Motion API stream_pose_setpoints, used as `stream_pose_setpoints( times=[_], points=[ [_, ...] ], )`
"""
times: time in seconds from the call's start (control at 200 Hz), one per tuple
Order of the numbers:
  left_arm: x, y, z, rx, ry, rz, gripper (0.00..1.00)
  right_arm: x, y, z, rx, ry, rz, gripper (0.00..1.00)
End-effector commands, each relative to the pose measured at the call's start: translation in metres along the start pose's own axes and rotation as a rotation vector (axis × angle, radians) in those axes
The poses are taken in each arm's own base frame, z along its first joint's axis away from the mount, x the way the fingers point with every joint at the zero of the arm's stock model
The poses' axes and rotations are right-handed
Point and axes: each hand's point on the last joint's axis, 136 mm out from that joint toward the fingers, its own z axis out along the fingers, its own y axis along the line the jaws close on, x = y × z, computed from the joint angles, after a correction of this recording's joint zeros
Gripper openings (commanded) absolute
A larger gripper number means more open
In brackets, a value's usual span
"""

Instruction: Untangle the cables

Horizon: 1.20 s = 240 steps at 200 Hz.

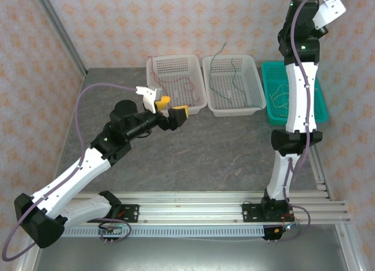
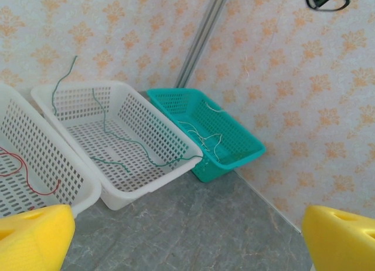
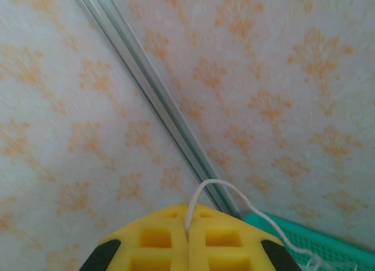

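Note:
The robot's right gripper should release the whitish cable over the middle of the teal basket's bottom [image 1: 288, 94], inside the basket's rim.
Several thin cables lie in three baskets. The red cable [image 1: 186, 83] [image 2: 26, 168] rests in the left white basket [image 1: 153, 65]. Two green cables [image 1: 233, 77] [image 2: 120, 141] lie in the middle white basket [image 1: 253, 77], one end sticking up over its far rim. Whitish cables [image 1: 280, 97] [image 2: 205, 139] sit in the teal basket [image 1: 270, 68] [image 2: 246, 145]. My right gripper [image 3: 188, 217] is raised high near the wall and shut on a whitish cable [image 3: 234, 192], which arcs down toward the teal basket [image 3: 319, 239]. My left gripper [image 1: 172, 107] [image 2: 187, 247] hovers open and holds nothing, just in front of the left basket.
The baskets stand in a row against the patterned back wall. An aluminium post [image 3: 152, 101] runs up the wall corner. The grey tabletop [image 1: 222, 153] stretches between the baskets and the arm bases. The upright right arm [image 1: 299, 89] stands in front of the teal basket.

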Motion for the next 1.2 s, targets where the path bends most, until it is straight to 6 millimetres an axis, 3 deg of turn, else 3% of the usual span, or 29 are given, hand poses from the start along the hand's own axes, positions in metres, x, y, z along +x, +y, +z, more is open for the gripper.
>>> stream_pose_setpoints(
  times=[0.0,0.085,0.2,0.43,0.656,0.751,0.786,0.821,0.856,0.906,1.051,1.196],
  points=[
    [0.001,0.001,-0.002,-0.012,-0.01,-0.002,1.0,0.072,-0.023,0.015,0.108,0.178,-0.059,0.0],
    [0.002,0.003,-0.004,-0.024,-0.004,-0.003,1.0,0.112,-0.036,0.022,0.171,0.268,-0.085,0.0],
    [0.006,0.007,-0.008,-0.044,0.004,-0.001,1.0,0.146,-0.054,0.028,0.258,0.321,-0.155,0.0],
    [0.007,0.009,-0.011,-0.058,0.001,-0.002,1.0,0.197,-0.077,0.047,0.341,0.402,-0.279,0.0],
    [0.009,0.01,-0.016,-0.066,0.003,0.001,1.0,0.237,-0.114,0.096,0.341,0.586,-0.314,0.02],
    [0.012,0.011,-0.014,-0.068,0.012,-0.008,1.0,0.252,-0.119,0.103,0.311,0.659,-0.358,0.12],
    [0.012,0.013,-0.014,-0.072,0.009,-0.013,1.0,0.26,-0.116,0.103,0.281,0.694,-0.379,0.26],
    [0.012,0.014,-0.014,-0.076,0.004,-0.018,1.0,0.267,-0.113,0.101,0.245,0.731,-0.396,0.48],
    [0.011,0.015,-0.014,-0.086,-0.004,-0.022,1.0,0.269,-0.11,0.1,0.222,0.748,-0.404,0.66],
    [0.008,0.018,-0.017,-0.104,-0.032,-0.026,1.0,0.265,-0.107,0.098,0.203,0.747,-0.415,0.76],
    [0.005,0.047,-0.034,-0.263,-0.107,-0.01,0.99,0.244,-0.075,0.082,0.035,0.762,-0.43,0.79],
    [0.016,0.116,-0.076,-0.688,-0.145,-0.003,0.99,0.226,-0.045,0.045,-0.147,0.776,-0.546,0.77]
  ],
)
